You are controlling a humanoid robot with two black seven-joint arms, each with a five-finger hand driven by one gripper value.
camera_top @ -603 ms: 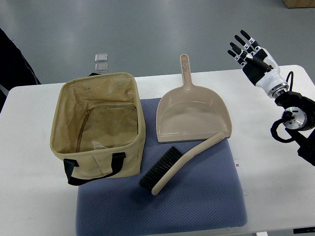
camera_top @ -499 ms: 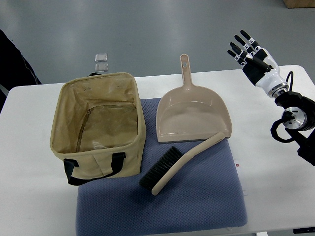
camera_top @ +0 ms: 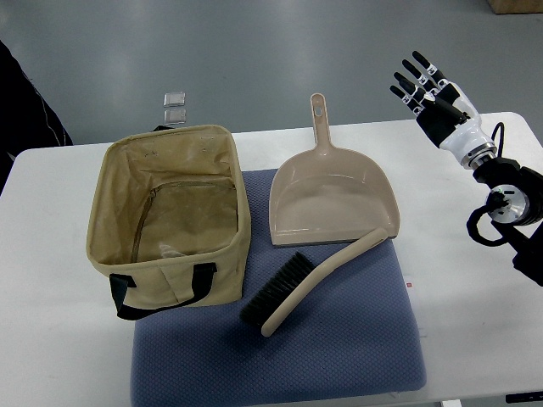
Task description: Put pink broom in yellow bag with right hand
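Note:
Next, I move my right gripper to the handle end of the pink broom (camera_top: 366,244), beside the edge of the dustpan, and close it there.
The pink broom (camera_top: 314,278) lies on the blue mat (camera_top: 339,348), its black bristles pointing lower left and its handle end resting by the lip of the dustpan. To its left stands the yellow bag (camera_top: 170,222), open at the top, with black handles. My right hand (camera_top: 424,85) hovers off the table's far right corner, well away from the broom, fingers spread and holding nothing. The left arm does not show.
A pink dustpan (camera_top: 331,195) lies on the mat behind the broom, handle pointing away. Two small clear squares (camera_top: 175,106) sit on the floor beyond the white table (camera_top: 51,297). A dark shape (camera_top: 25,102) is at the left edge.

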